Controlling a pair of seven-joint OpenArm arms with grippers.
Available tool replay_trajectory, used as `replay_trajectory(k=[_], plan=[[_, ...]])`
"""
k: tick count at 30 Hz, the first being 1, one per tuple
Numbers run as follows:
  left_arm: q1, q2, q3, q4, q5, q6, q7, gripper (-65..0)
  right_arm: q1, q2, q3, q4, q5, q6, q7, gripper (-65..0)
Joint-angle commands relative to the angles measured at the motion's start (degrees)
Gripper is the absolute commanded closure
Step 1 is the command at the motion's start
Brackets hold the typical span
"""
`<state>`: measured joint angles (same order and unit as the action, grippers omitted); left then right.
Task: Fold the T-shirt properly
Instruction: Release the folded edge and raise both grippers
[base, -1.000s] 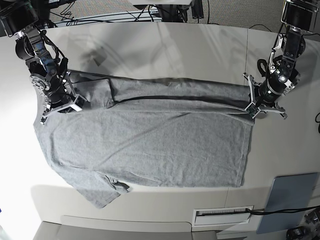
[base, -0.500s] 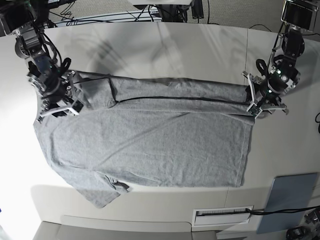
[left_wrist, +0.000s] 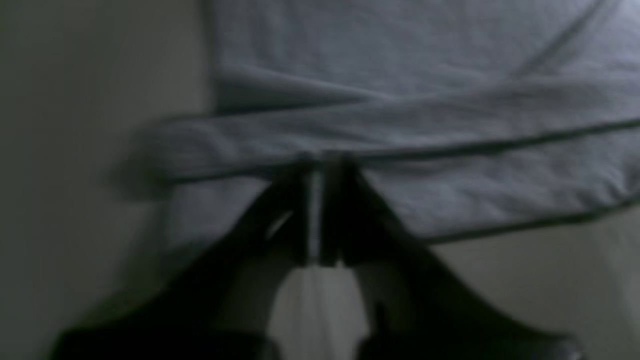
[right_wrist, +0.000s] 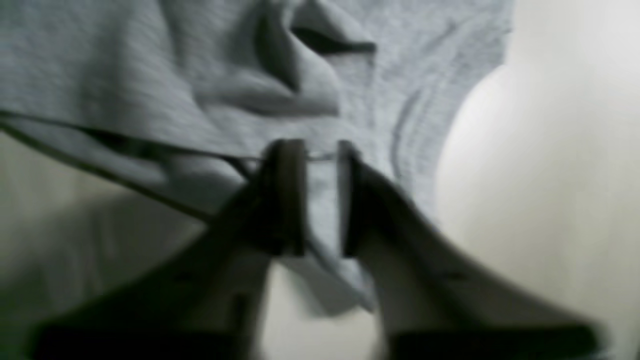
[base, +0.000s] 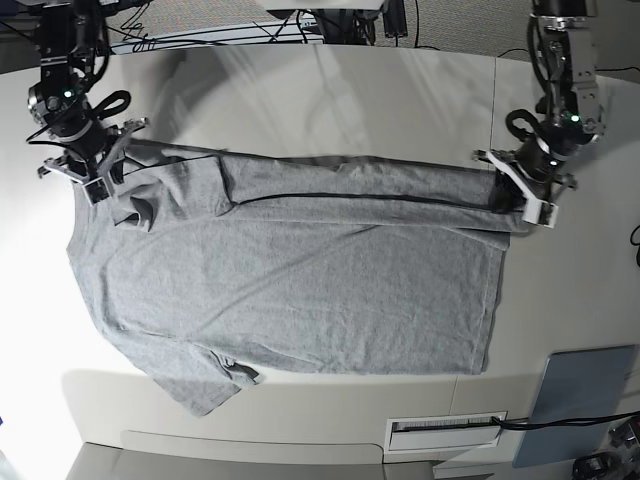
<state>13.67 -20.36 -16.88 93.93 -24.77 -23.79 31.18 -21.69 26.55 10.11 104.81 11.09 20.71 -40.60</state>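
I need to grip the folded strip of the grey T-shirt with my left gripper, pull it toward me and release it on top of the rest of the T-shirt, close to my own side of the table (base: 515, 84).
The grey T-shirt (base: 300, 280) lies spread on the white table (base: 350, 90), plain side up, with its far long edge folded over in a strip and one sleeve at the near left. My left gripper (base: 515, 190) is at the strip's right end. In the left wrist view its fingers (left_wrist: 318, 162) are slightly apart with their tips at the fold's edge of the T-shirt (left_wrist: 425, 100). My right gripper (base: 108, 172) is over the cloth at the far left shoulder. The right wrist view is blurred: it (right_wrist: 322, 150) stands slightly open over rumpled cloth (right_wrist: 150, 75). Neither gripper holds cloth.
A flat blue-grey pad (base: 580, 400) lies at the table's near right corner. A slotted white panel (base: 445, 432) sits in the front edge. Cables and dark equipment (base: 340, 20) crowd the floor beyond the far edge.
Both grippers opened a little. Both arms rose and drew back toward the far corners. The folded strip stays where it lay.
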Motion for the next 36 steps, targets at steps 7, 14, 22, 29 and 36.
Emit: replay_trajectory(k=[7,14,22,29,36], plan=[[-4.9,0.4,-0.1,-6.5,-0.6,0.3,-1.6,0.0,4.5,-2.3,0.5,-6.8,-1.2,-0.3,2.3,0.0],[-3.8,0.4,-0.1,-13.6,-1.2,-3.3,1.4,0.0,5.8,-2.2,0.3,-15.1,-1.3,3.4,2.0,0.0],[6.1,0.3,-0.1,-8.8,-2.3,-3.3,1.4,0.0,0.5,-0.9,0.5,-15.5,-2.6,4.1,1.9,0.0],[13.2,0.2,-0.1,-2.6,0.8,-3.3,1.4,0.0,-8.1,1.1,2.5,-9.5,-5.8,3.9,1.8,0.0],[17.9,-0.4,-0.1,-1.4,1.2,-3.3,3.1,0.0,-14.9,1.1,7.6,-7.1,-6.0,4.4,1.6,0.0]])
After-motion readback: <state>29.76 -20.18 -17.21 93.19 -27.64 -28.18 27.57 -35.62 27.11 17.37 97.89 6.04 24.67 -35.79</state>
